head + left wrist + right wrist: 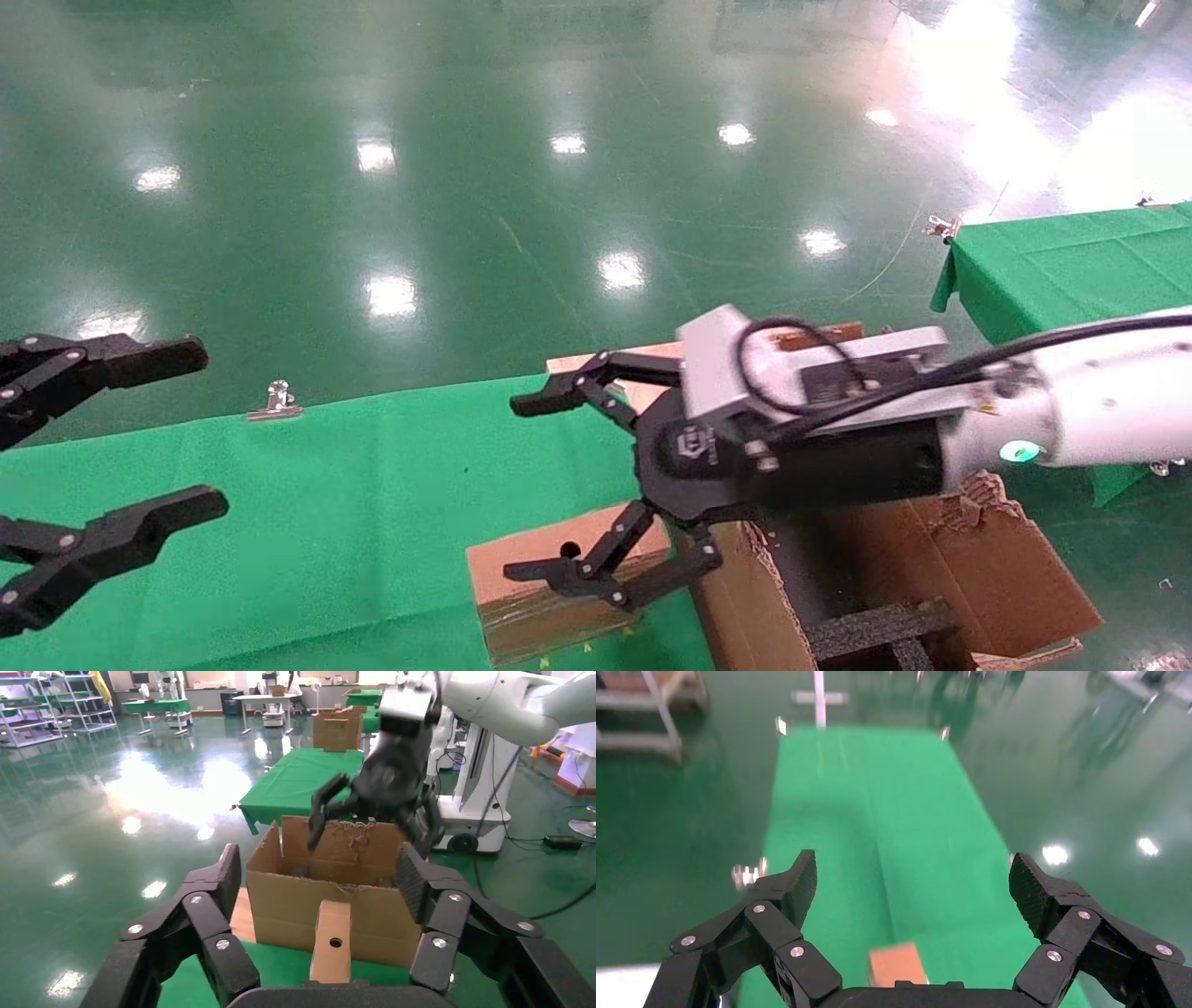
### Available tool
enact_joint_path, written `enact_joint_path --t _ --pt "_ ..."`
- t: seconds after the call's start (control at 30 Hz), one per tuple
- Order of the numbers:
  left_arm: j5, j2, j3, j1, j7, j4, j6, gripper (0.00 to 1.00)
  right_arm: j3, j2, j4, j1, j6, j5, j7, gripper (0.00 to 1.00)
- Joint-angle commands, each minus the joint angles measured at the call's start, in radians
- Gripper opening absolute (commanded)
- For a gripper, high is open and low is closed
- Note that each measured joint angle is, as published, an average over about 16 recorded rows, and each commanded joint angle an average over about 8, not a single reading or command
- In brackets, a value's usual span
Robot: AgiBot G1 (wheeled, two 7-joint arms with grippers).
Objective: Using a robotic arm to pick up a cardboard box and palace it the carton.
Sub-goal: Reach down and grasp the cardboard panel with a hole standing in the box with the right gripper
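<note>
I will grip the cardboard box's long sides [594, 537] with my right gripper beside its round hole, at the cardboard box's carton end.
The small brown cardboard box [531, 596] lies on the green-clothed table [326, 522], close beside the carton [968, 568], with a round hole in its upper face. My right gripper [527, 486], on the white robotic arm [1108, 401], hovers open just above the box with nothing between its fingers. In the right wrist view the box [897, 964] sits low between the spread fingers of that gripper [912, 881]. My left gripper [200, 429] hangs open at the table's left end. Its wrist view looks past its own gripper [320, 878] at the box [332, 941] and the carton [330, 881].
Black foam inserts [875, 629] lie inside the carton, whose flaps are torn. A pale wooden board [582, 362] shows behind it. A metal clip [275, 401] holds the cloth at the table's far edge. A second green table [1071, 261] stands at the back right, across glossy green floor.
</note>
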Motion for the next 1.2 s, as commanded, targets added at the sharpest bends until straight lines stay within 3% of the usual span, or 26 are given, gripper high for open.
enact_joint_path --t 0.03,0.47,0.8,1.1,1.17,1.2 --pt "0.0 0.0 0.0 0.0 0.0 0.0 0.0 0.0 -0.032 -0.013 -0.001 0.037 -0.002 -0.071 0.013 1.0" --pt "0.0 0.0 0.0 0.0 0.0 0.0 0.0 0.0 -0.212 -0.165 -0.117 0.181 -0.053 -0.371 -0.023 1.0" --pt "0.0 0.0 0.0 0.0 0.0 0.0 0.0 0.0 -0.349 -0.239 -0.115 0.284 -0.064 -0.567 -0.054 1.0" --pt "0.0 0.0 0.0 0.0 0.0 0.0 0.0 0.0 -0.436 -0.274 -0.084 0.334 -0.061 -0.64 -0.055 1.0" --pt "0.0 0.0 0.0 0.0 0.0 0.0 0.0 0.0 -0.447 -0.277 -0.081 0.338 -0.058 -0.642 -0.056 0.86" --pt "0.0 0.0 0.0 0.0 0.0 0.0 0.0 0.0 -0.451 -0.277 -0.08 0.339 -0.057 -0.643 -0.058 0.73"
